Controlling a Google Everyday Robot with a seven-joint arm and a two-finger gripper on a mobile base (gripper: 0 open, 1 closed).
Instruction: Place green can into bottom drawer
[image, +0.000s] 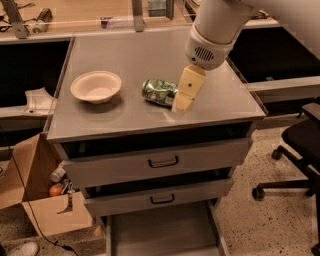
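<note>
The green can is next for my gripper, which should move to the middle of the green can (160, 92) and close there, between the can's two ends.
The green can (159, 92) lies on its side on the grey cabinet top (140, 55), right of the cream bowl (96, 86). My gripper (183, 100), with cream fingers, hangs from the white arm right beside the can's right end, tips near the cabinet top. The bottom drawer (162, 232) is pulled out at the bottom of the view, its flat grey floor showing.
Two upper drawers with dark handles (163, 162) sit slightly open above the bottom drawer. A cardboard box (35, 195) with clutter stands at the left on the floor. A black office chair (295, 150) is at the right. A desk runs behind the cabinet.
</note>
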